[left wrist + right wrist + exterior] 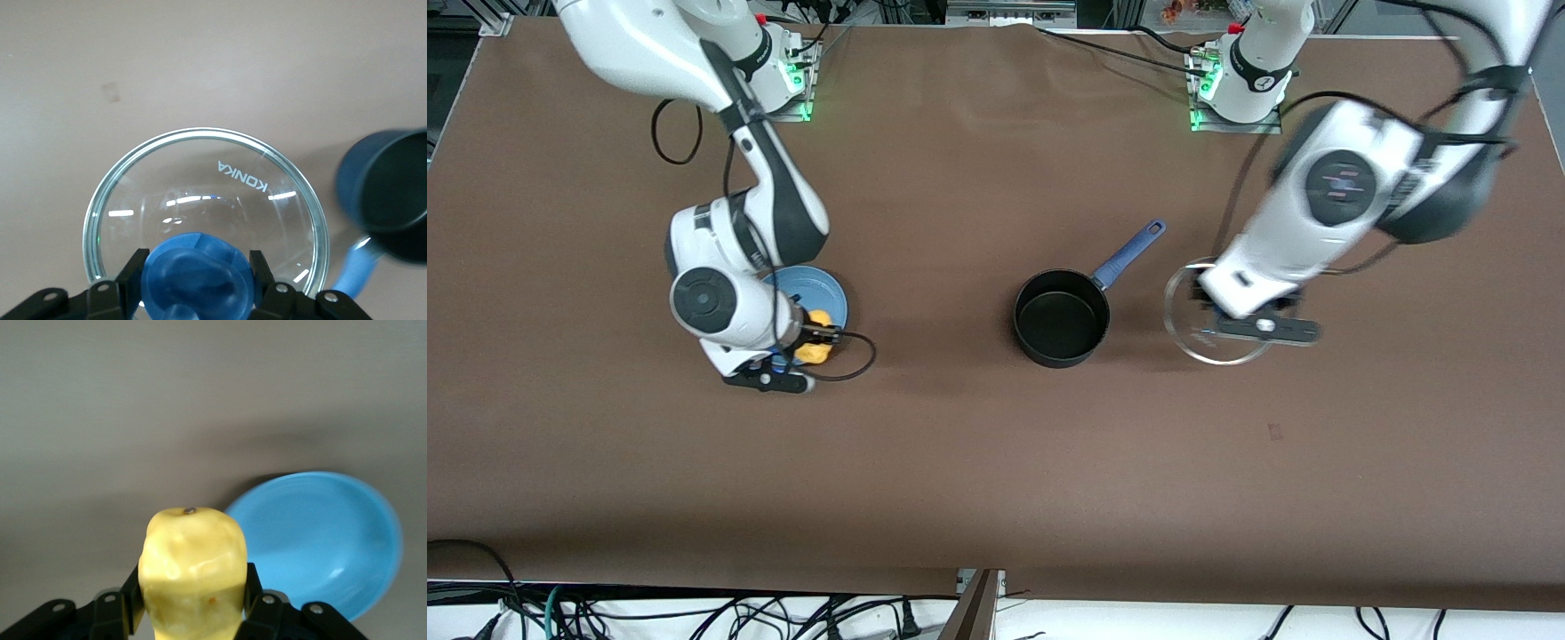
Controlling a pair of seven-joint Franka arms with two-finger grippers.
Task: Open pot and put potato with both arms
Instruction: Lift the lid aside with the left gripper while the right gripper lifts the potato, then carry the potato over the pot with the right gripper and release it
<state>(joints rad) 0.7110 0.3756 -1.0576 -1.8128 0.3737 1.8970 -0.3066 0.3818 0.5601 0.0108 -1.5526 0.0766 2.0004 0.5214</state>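
Next, my left gripper lets go of the glass lid on the table cloth (1287,331) (113,223) between the small pale mark and the base of the left arm.
The black pot (1061,318) stands open at the table's middle, its blue handle (1129,254) pointing toward the left arm's base; it also shows in the left wrist view (390,200). My left gripper (195,277) is shut on the blue knob (197,277) of the glass lid (207,213) and holds the lid (1190,333) over the table beside the pot, toward the left arm's end. My right gripper (193,600) is shut on the yellow potato (193,570) and holds it (815,348) above the edge of the blue plate (818,293).
The blue plate (320,540) lies toward the right arm's end of the table. A looped black cable (854,356) hangs from the right wrist beside the potato. Brown table cloth (978,462) spreads around the pot.
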